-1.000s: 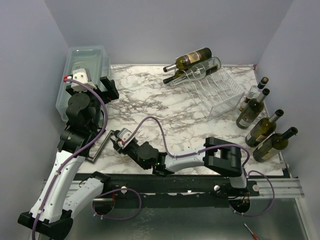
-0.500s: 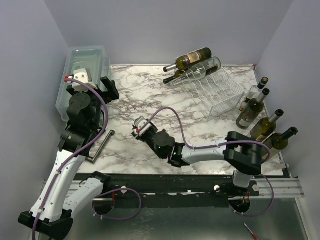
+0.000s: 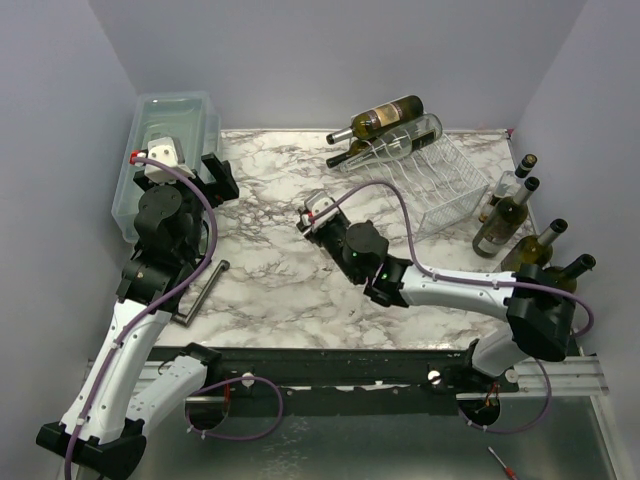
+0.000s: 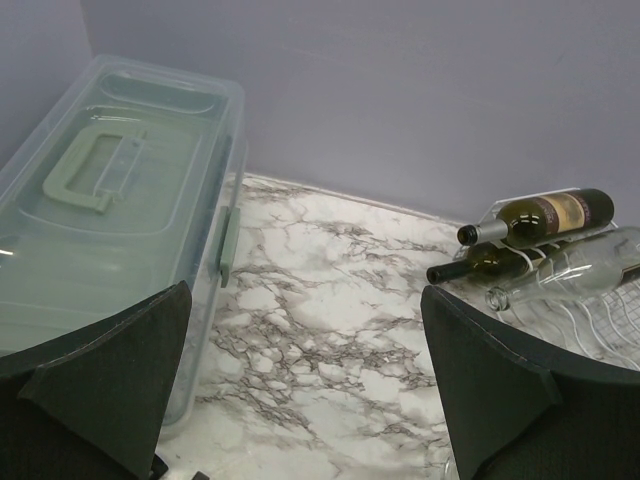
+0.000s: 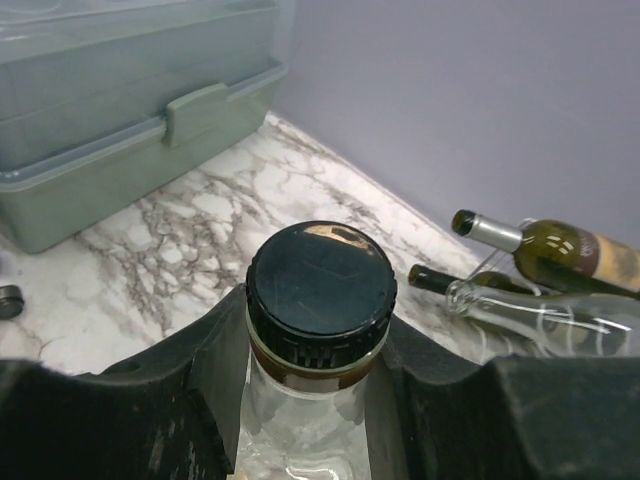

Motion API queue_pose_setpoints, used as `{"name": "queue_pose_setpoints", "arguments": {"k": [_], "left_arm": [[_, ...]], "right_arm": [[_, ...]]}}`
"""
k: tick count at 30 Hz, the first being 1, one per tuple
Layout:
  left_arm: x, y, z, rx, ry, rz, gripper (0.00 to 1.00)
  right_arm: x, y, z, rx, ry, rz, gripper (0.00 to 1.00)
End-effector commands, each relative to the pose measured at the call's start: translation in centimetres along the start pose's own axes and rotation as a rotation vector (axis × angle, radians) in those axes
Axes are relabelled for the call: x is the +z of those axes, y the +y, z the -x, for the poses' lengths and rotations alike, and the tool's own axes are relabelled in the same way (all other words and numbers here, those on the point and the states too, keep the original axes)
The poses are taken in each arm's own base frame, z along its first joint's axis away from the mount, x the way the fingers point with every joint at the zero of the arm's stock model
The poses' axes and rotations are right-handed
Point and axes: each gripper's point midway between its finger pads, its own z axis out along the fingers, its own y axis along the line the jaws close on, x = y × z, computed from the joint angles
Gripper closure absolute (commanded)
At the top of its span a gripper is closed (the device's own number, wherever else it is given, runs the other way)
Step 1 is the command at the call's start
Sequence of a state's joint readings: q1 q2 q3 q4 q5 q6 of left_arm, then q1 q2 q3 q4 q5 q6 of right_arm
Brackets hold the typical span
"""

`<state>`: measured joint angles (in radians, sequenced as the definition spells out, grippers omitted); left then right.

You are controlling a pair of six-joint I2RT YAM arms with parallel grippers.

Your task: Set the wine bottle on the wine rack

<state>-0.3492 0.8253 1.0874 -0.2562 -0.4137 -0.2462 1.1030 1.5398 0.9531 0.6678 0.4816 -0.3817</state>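
I should use my right gripper to set the wine bottle, now held over the table's middle, down and let go of it on the wine rack (image 3: 419,164), just in front of the clear bottle there.
My right gripper (image 5: 320,375) is shut on the neck of a clear glass wine bottle with a black screw cap (image 5: 320,288). In the top view this gripper (image 3: 322,222) is over the middle of the table, and the wrist hides the bottle. The white wire wine rack (image 3: 432,182) stands at the back right. Three bottles lie on its left end: a green labelled one (image 3: 385,118), a clear one (image 3: 402,140) and a dark one (image 3: 350,155). They also show in the right wrist view (image 5: 545,270). My left gripper (image 4: 310,400) is open and empty, raised beside the bin.
A translucent lidded plastic bin (image 3: 170,125) stands at the back left. Several wine bottles (image 3: 510,215) stand along the right edge. A dark metal handle-like bar (image 3: 203,290) lies near the front left. The end of this bar (image 5: 8,300) lies on the marble at the left edge of the right wrist view.
My right arm has swung from the front left of the table to the right and farther back, toward the rack. The left arm has not moved.
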Motion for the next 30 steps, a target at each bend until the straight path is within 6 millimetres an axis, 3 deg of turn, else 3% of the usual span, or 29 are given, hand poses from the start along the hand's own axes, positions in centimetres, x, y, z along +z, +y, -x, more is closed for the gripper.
{"name": "queue_pose_setpoints", "arguments": {"k": [1, 7, 12, 21, 30], "left_arm": [[0.0, 0.1, 0.1, -0.003, -0.010, 0.007, 0.01], [-0.1, 0.0, 0.1, -0.004, -0.012, 0.003, 0.01], [-0.2, 0.0, 0.1, -0.005, -0.013, 0.002, 0.01], [-0.2, 0.1, 0.3, -0.002, -0.017, 0.008, 0.01], [-0.2, 0.1, 0.3, 0.000, -0.017, 0.008, 0.01]], "right_arm": [[0.1, -5.3, 10.1, -0.012, -0.222, -0.090, 0.99], [0.5, -10.3, 12.1, -0.066, -0.233, -0.191, 1.00], [1.6, -13.8, 12.3, -0.146, -0.195, -0.227, 1.00], [4.1, -20.0, 10.8, -0.340, -0.101, -0.296, 1.00], [6.7, -24.0, 6.5, -0.637, 0.067, -0.298, 0.99]]}}
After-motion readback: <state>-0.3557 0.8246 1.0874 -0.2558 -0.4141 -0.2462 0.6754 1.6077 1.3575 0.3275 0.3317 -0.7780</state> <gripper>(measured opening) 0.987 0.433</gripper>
